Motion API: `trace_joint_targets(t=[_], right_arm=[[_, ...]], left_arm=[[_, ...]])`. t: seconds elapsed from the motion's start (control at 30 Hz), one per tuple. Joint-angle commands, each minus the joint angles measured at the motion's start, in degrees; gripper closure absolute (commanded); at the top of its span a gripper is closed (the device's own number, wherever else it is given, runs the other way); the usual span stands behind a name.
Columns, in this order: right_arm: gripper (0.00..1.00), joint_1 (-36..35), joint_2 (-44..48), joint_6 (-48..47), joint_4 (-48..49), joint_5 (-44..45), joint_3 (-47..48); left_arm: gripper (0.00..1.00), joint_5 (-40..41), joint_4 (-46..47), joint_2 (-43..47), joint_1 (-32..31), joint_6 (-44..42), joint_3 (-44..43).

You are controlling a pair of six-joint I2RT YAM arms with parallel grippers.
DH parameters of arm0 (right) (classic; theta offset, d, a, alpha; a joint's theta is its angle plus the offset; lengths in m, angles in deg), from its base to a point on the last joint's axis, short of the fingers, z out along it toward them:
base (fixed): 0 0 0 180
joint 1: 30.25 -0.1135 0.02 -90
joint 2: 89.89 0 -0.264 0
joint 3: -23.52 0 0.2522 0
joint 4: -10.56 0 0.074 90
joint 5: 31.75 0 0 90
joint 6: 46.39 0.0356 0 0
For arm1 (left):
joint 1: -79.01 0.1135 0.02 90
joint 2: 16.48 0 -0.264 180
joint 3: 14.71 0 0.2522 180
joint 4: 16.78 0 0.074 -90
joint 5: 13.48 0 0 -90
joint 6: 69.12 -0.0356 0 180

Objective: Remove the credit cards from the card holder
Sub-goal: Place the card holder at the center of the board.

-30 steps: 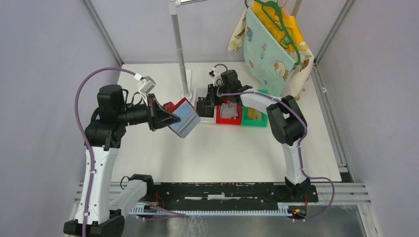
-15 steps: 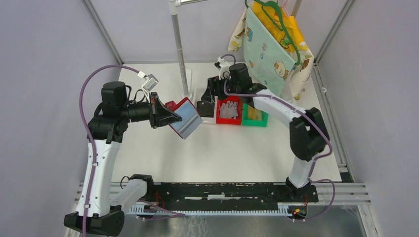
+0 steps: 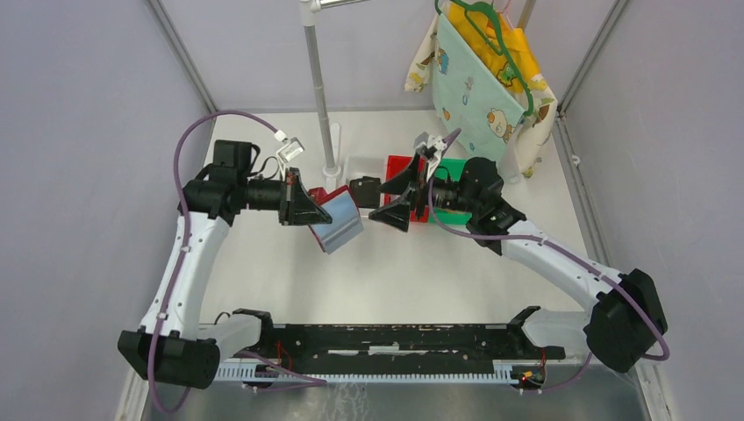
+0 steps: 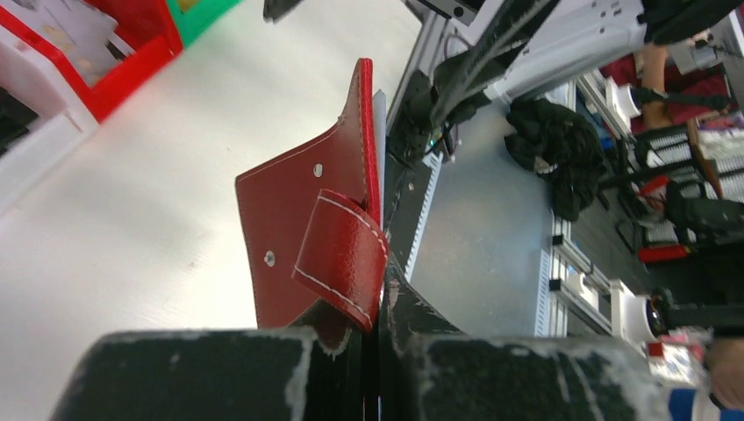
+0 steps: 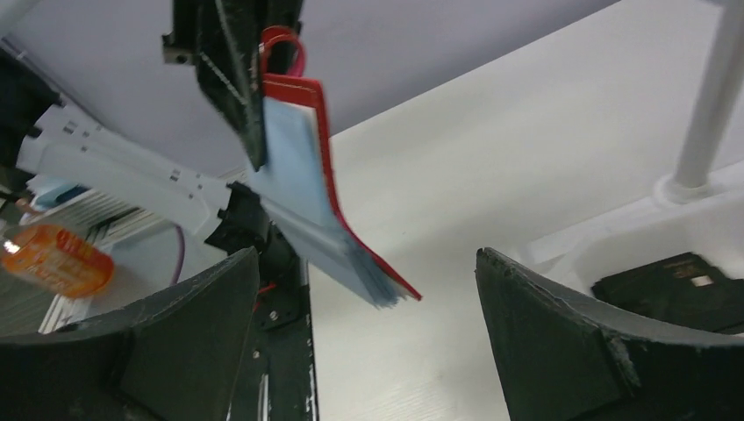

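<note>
Next, my left gripper releases the card holder on the bare table (image 3: 348, 253) (image 4: 88, 307) in front of the white tray.
My left gripper (image 3: 312, 213) is shut on the tab end of the dark red card holder (image 3: 338, 224) and holds it off the table. The holder hangs open, its greyish plastic sleeves (image 5: 303, 189) fanned toward my right gripper (image 3: 384, 202). That gripper stands open just right of the holder and faces it without touching. In the left wrist view the holder's red cover (image 4: 298, 210) and tab rise from my shut left gripper (image 4: 379, 329). In the right wrist view the holder's lower corner hangs between the wide fingers of my right gripper (image 5: 367, 254). No credit cards show in the sleeves.
A black squarish object (image 3: 362, 190) lies in a white tray behind the grippers. A red bin (image 3: 402, 167) and a green bin (image 3: 454, 167) stand beside it. A stand pole (image 3: 319, 88) rises at the back, with a hanging patterned cloth (image 3: 478, 79) at the back right.
My right arm has swung from the bins at the back toward the card holder and its jaws have opened wide. My left arm has shifted slightly right, still holding the holder.
</note>
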Motion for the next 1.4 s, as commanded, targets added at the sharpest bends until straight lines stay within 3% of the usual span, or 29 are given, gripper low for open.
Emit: trace_joint_targets(t=[0.0,0.13,0.23,0.33,0.67,0.77,0.93,1.23,1.37], right_arm=[[0.02,-2.07,0.36,3.37,10.26,-5.97,-4.18],[0.02,-2.08,0.23,3.44,10.4,-6.5,-6.38],[0.02,-2.11,2.21,-1.31,5.34,-3.27,-7.74],[0.02,-1.87,3.26,-5.09,0.58,0.78,-8.86],[0.02,1.2,6.07,-6.06,-1.72,7.56,-11.85],[0.02,1.89,6.44,-7.63,-5.13,8.45,-10.91],[0.02,2.78,7.39,-7.76,-4.65,9.88,-11.76],[0.02,3.51,5.63,-5.77,-3.43,9.57,-12.01],[0.02,3.51,4.96,-6.0,-3.99,9.8,-11.08]], left_arm=[[0.93,-1.09,-7.13,-4.4,-3.33,-11.71,-1.34],[0.94,0.95,-8.05,-7.33,-6.93,-15.67,2.48],[0.94,6.94,-8.0,-9.19,-10.3,-20.77,4.31],[0.95,13.32,-2.5,-11.64,-11.88,-22.75,7.22],[0.95,25.96,7.19,-22.46,-13.05,-35.17,8.61],[0.91,29.79,11.12,-23.47,-13.9,-38.39,10.73],[0.85,34.46,18.65,-22.64,-14.48,-38.99,13.11],[0.85,48.15,32.74,-17.56,-16.2,-34.93,22.59],[0.67,46.04,29.55,-18.1,-16.26,-36.02,21.81]])
